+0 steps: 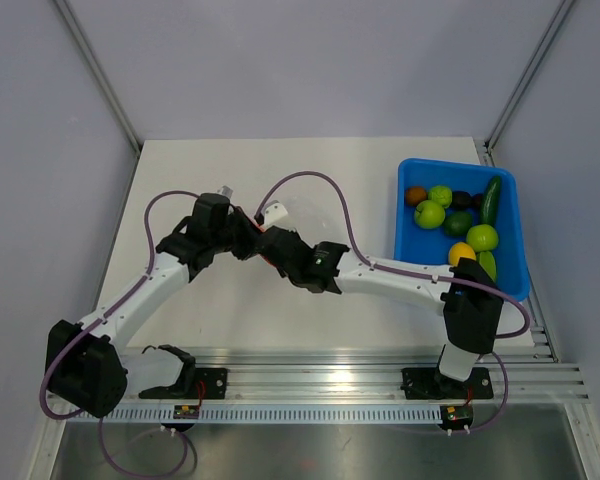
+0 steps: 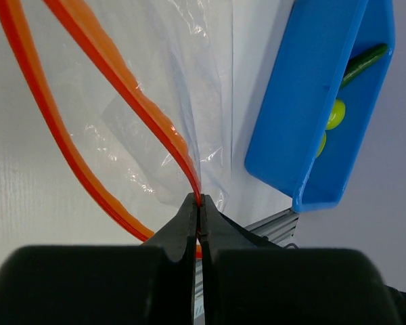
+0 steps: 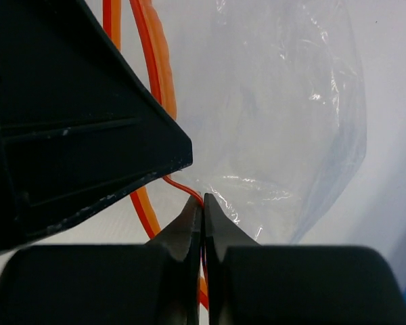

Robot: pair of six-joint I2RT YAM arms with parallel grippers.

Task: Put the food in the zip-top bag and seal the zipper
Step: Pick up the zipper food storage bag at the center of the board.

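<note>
Next, my left gripper releases the strip of the bag's zipper that both grippers are holding, then takes the zipper's opposite strip [image 2: 122, 218] so the bag's opening can be spread.
The clear zip-top bag [image 1: 305, 215] lies at mid table, lifted at its mouth, and no food shows inside it. My left gripper [image 2: 199, 202] is shut on one lip of the red-orange zipper [image 2: 125, 84]. My right gripper [image 3: 204, 202] is shut on the zipper [image 3: 157, 68] close by, with the bag's clear film [image 3: 284, 122] beyond it. In the top view both grippers meet at the bag's left edge, the left [image 1: 244, 236] and the right [image 1: 270, 246]. The mouth stands open, its two strips apart. The food [image 1: 458, 215] lies in the blue tray.
The blue tray [image 1: 510, 225] stands at the right edge with limes, a lemon, a cucumber [image 1: 491, 199] and dark fruit; it also shows in the left wrist view [image 2: 304, 101]. The left gripper's body [image 3: 68, 115] fills the right wrist view's upper left. An aluminium rail [image 1: 330, 360] runs along the near edge.
</note>
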